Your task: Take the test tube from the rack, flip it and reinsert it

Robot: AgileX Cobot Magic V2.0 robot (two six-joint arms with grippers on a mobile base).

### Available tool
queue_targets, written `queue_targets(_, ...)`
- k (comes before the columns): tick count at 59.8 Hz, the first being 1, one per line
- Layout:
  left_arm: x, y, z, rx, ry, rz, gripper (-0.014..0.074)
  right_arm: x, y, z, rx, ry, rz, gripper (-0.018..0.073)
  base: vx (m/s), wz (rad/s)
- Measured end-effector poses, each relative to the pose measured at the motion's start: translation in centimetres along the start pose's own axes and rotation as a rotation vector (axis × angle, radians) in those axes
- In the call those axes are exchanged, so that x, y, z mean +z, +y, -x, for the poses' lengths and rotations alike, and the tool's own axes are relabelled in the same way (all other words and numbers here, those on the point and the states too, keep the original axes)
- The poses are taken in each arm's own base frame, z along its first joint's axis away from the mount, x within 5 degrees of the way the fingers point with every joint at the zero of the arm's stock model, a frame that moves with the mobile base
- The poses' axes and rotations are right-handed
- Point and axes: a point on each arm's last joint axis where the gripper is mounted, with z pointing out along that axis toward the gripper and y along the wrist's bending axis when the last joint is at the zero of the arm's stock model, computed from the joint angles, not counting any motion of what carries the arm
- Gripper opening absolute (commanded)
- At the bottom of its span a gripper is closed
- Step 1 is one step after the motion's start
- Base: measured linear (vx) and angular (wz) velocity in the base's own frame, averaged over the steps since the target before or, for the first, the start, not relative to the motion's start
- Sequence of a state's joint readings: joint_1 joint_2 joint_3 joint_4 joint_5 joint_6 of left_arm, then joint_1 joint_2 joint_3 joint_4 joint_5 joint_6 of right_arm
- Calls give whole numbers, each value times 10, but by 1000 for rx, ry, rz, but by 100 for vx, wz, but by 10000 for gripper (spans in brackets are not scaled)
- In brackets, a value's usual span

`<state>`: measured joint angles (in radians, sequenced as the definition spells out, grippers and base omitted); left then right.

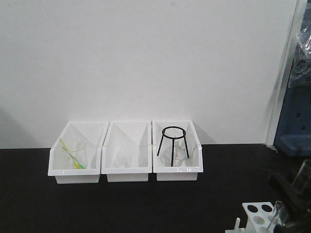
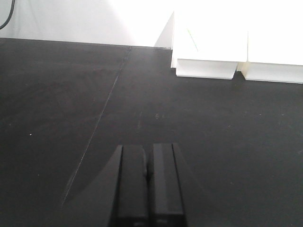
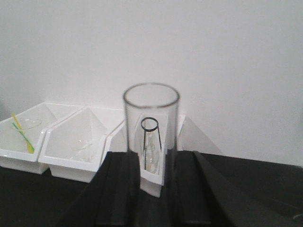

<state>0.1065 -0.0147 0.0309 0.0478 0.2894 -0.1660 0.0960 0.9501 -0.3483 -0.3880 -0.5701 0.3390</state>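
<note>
I need to use my right gripper to set the clear glass test tube down in the white rack [image 1: 275,222], next to the clear tube that is standing.
The white test-tube rack [image 1: 257,213] stands at the bottom right of the front view, partly cut off by the frame edge, with a clear tube [image 1: 279,212] standing at its right side. My right gripper [image 3: 152,158] is shut on a clear glass test tube [image 3: 151,123], whose open mouth tilts up towards the wrist camera. In the front view this gripper [image 1: 290,190] is a dark shape right of the rack, with the held tube [image 1: 302,175] at the frame edge. My left gripper [image 2: 148,151] is shut and empty, low over the black table [image 2: 57,104].
Three white open bins stand in a row against the white wall. The left bin [image 1: 77,172] holds a glass and a yellow-green stick. The middle bin [image 1: 127,171] holds a small beaker. The right bin [image 1: 178,170] holds a black tripod stand [image 1: 173,138] and glassware. Blue equipment [image 1: 294,121] stands at the far right.
</note>
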Motion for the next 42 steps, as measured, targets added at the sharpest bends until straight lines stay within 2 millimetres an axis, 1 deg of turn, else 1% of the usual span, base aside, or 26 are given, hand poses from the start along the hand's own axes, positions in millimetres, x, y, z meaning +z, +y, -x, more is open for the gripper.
queue_targets(3,0,0,0,0,0,0,-6,-7,-1,-9,-6,-46,-20,-11,0,0)
queue_targets(8,0,0,0,0,0,0,-6,-20,-6,-22,30,-121,-110,-9,0,0)
queue_targets(13,0,0,0,0,0,0,-6,-27,-12,-29,46,-142,-182,-9,0,0)
queue_targets(16,0,0,0,0,0,0,-6,-29,-13,-32,41,-140,-195,-9,0,0)
queue_targets(23,0,0,0,0,0,0,-6,-26,-11,-34,11,-143,-171,-9,0,0)
queue_targets(42,0,0,0,0,0,0,-6,-5,-14,-56,52,-109,-153,-9,0,0)
